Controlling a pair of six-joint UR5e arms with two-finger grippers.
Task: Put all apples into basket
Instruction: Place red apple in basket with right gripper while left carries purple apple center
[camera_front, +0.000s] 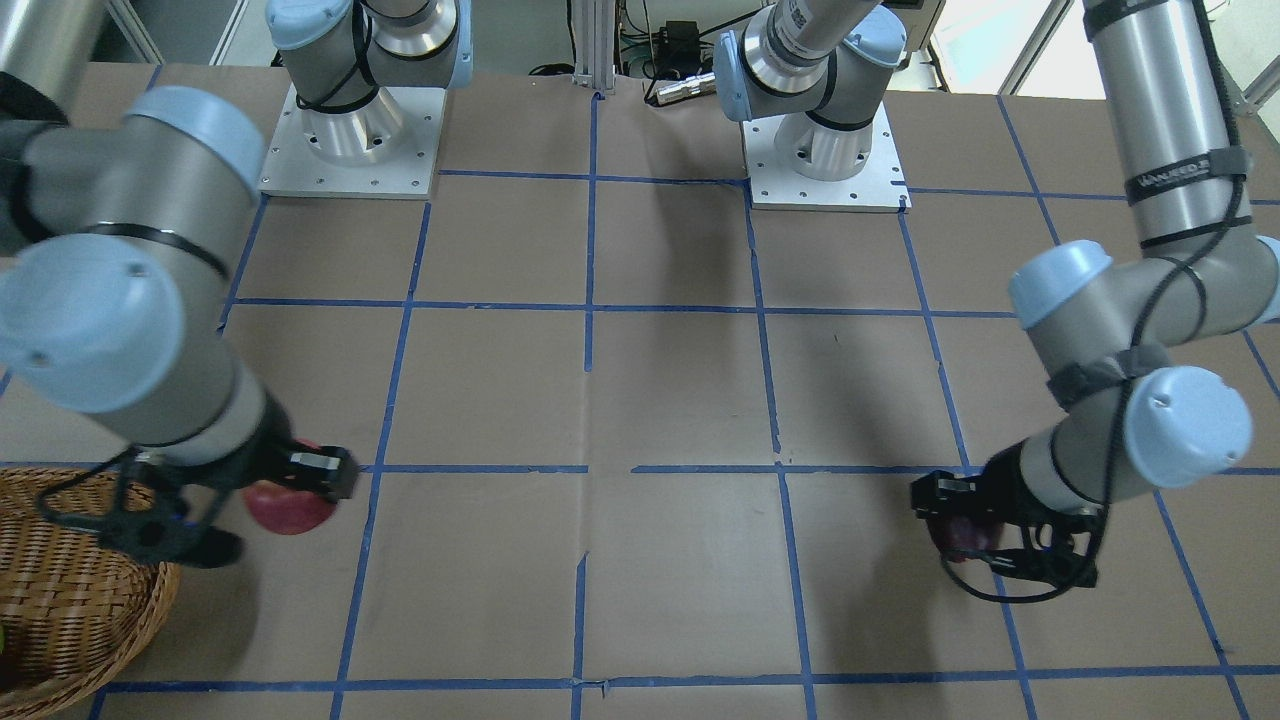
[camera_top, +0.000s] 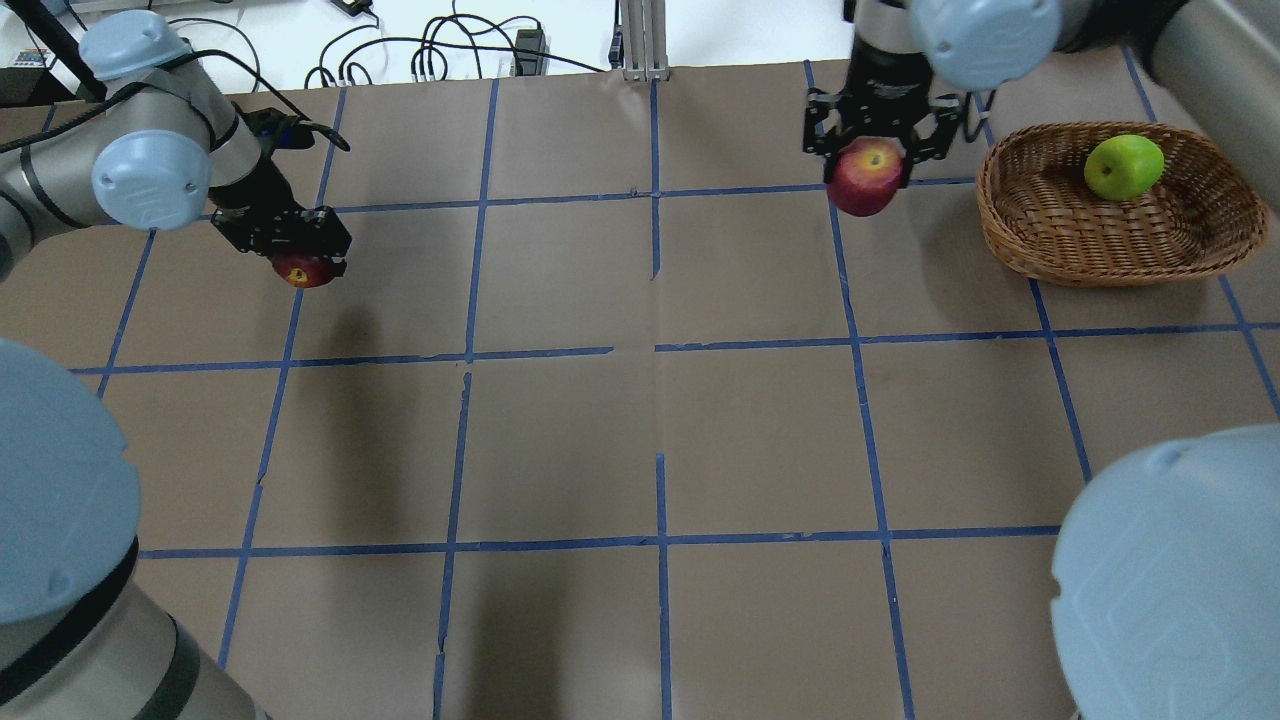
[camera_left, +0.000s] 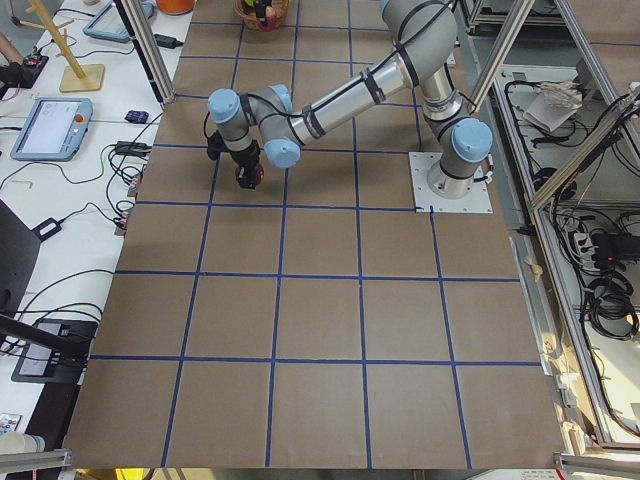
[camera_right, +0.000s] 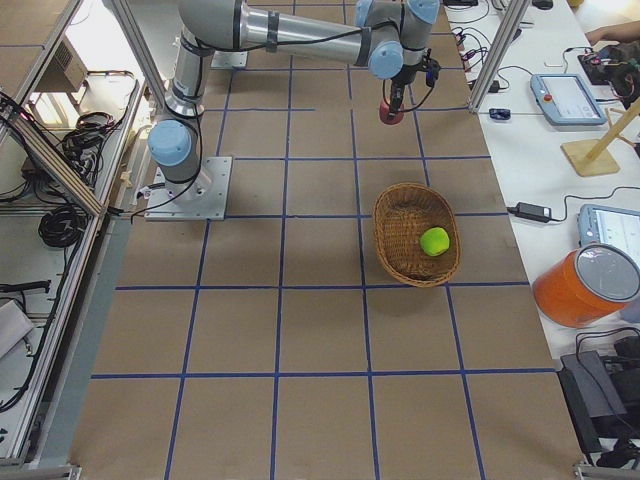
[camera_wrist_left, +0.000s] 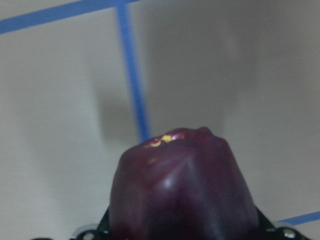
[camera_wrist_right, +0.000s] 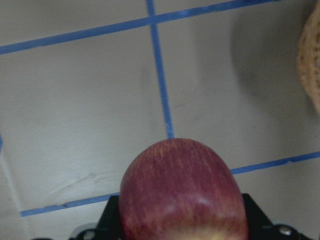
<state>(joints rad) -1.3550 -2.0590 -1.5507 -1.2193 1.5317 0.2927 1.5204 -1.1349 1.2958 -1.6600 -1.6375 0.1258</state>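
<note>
My right gripper has the red speckled apple. It will let go of that apple in the wicker basket (camera_front: 11, 558), close beside the yellow-green apple.
The yellow-green apple (camera_top: 1124, 167) lies in the wicker basket (camera_top: 1040, 230) at the table's far right; it also shows in the exterior right view (camera_right: 434, 241). My right gripper (camera_top: 868, 160) is shut on the red speckled apple (camera_top: 865, 178) and holds it above the table, a little left of the basket; the apple fills the right wrist view (camera_wrist_right: 182, 192). My left gripper (camera_top: 300, 262) is shut on the dark maroon apple (camera_top: 306, 270) at the far left, lifted off the table; its yellow spot shows in the left wrist view (camera_wrist_left: 180, 190).
The table is brown paper with a blue tape grid (camera_top: 656, 345). The basket's rim (camera_wrist_right: 310, 65) shows at the right edge of the right wrist view. Both arm bases (camera_front: 350, 140) stand at the robot's edge of the table. Cables lie beyond the far edge.
</note>
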